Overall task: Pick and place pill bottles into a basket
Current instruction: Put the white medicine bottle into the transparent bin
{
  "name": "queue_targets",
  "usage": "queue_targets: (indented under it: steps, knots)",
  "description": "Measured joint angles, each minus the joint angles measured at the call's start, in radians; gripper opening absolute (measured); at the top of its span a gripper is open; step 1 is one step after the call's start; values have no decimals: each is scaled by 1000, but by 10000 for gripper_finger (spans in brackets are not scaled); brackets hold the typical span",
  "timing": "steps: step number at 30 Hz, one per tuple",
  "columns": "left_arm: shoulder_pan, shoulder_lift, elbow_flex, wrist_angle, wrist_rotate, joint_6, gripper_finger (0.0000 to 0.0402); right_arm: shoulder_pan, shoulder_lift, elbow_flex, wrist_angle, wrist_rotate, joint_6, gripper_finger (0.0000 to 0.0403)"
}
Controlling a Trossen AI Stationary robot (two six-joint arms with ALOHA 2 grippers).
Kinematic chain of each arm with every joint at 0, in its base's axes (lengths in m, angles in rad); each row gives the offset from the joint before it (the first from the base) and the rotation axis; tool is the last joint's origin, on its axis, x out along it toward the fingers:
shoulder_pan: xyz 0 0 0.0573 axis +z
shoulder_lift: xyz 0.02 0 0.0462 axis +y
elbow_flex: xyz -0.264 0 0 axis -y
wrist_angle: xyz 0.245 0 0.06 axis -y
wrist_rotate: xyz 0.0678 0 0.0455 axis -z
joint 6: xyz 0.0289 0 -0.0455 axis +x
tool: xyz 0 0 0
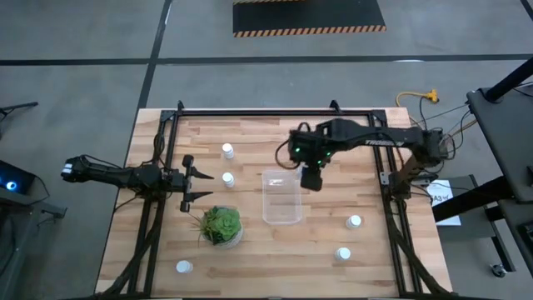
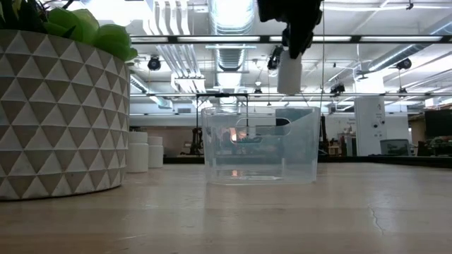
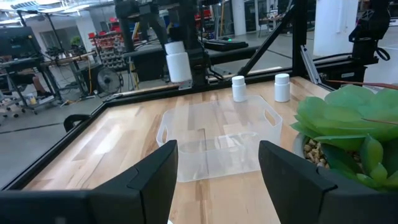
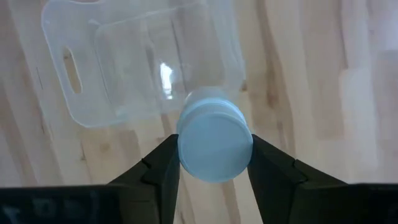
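Observation:
The robot's right gripper should release the white pill bottle inside the far corner of the clear basket (image 1: 294,184) (image 4: 200,70), the one nearest that right gripper. The pill bottle is now high above the table.
My right gripper (image 1: 311,177) is shut on a white pill bottle (image 2: 289,74), high above the table by the far right corner of the clear basket (image 1: 281,198). The held bottle also shows in the left wrist view (image 3: 177,61). My left gripper (image 1: 196,177) is open and empty, left of the basket, its fingers level and pointing at the basket. Two bottles (image 1: 227,151) (image 1: 228,178) stand upright on the table left of the basket. Two more bottles (image 1: 355,222) (image 1: 343,253) stand on the table at the near right. One bottle (image 1: 184,267) stands at the near left. My right gripper pinches the bottle's upper end (image 4: 214,140) between its two fingers (image 4: 163,165), which come from above and point down. The bottle hangs upright below the fingers, its lower part (image 2: 289,81) free, lifted clear of the table and above the basket's rim (image 2: 260,111).
A green plant in a round patterned pot (image 1: 221,225) stands near the basket's near left corner, close to my left gripper. A dark frame (image 1: 275,112) runs along the table's far, left and right edges. Bare wood lies right of the basket.

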Motion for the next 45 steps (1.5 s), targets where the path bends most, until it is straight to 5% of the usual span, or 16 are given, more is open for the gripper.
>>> queue_targets:
  steps: [8, 45]
  knots:
    - [0, 0, 0, 0, 0, 0, 207, 24, 89, 34, 94, 20, -33, 143]
    - [0, 2, 0, 0, 0, 0, 207, 25, 121, -288, 385, 52, -50, 143]
